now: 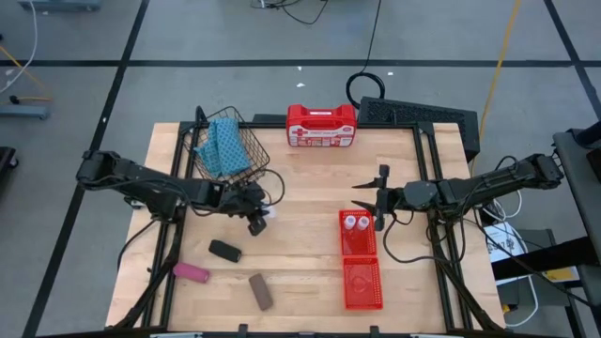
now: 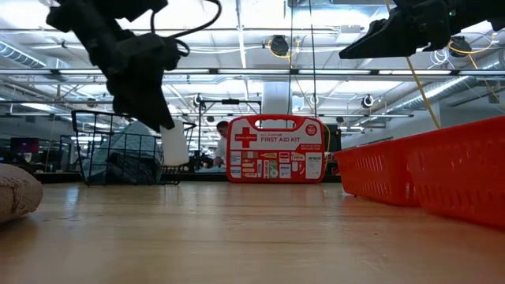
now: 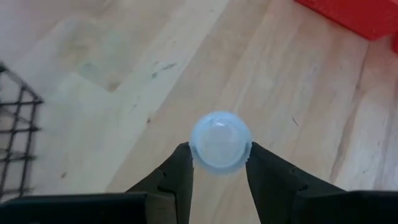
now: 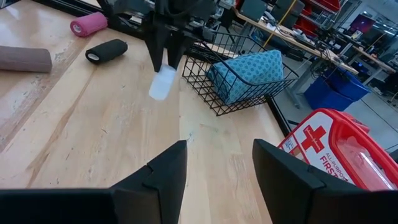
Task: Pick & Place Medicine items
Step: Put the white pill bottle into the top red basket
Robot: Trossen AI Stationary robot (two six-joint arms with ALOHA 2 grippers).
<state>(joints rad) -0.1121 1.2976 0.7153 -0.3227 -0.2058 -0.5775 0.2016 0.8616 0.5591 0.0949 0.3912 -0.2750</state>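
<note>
I will have my left gripper set the white bottle down and let go of it on the bare wood (image 1: 299,227) between the black piece and the far red tray.
My left gripper (image 1: 259,222) hangs above the table's middle, shut on a small white round bottle (image 3: 219,141). Two more white bottles (image 1: 355,223) stand in the far red tray (image 1: 359,246). The black piece (image 1: 224,251), the pink piece (image 1: 191,272) and the brown piece (image 1: 260,291) lie on the table nearer the front edge. My right gripper (image 1: 377,201) hovers open beside the far red tray, holding nothing. My left gripper pinches the white bottle between its two fingers (image 3: 180,171), which sit on opposite sides of its round body (image 3: 198,155). The fingers come from above, pointing down. The bottle (image 2: 173,146) hangs below them, roughly upright and lifted clear of the table.
A wire basket (image 1: 246,148) with blue patterned cloth (image 1: 223,145) stands at the far left. The red first aid case (image 1: 321,126) stands at the far edge. A second red tray (image 1: 362,284) sits nearer the front. Bare wood lies between the arms.
</note>
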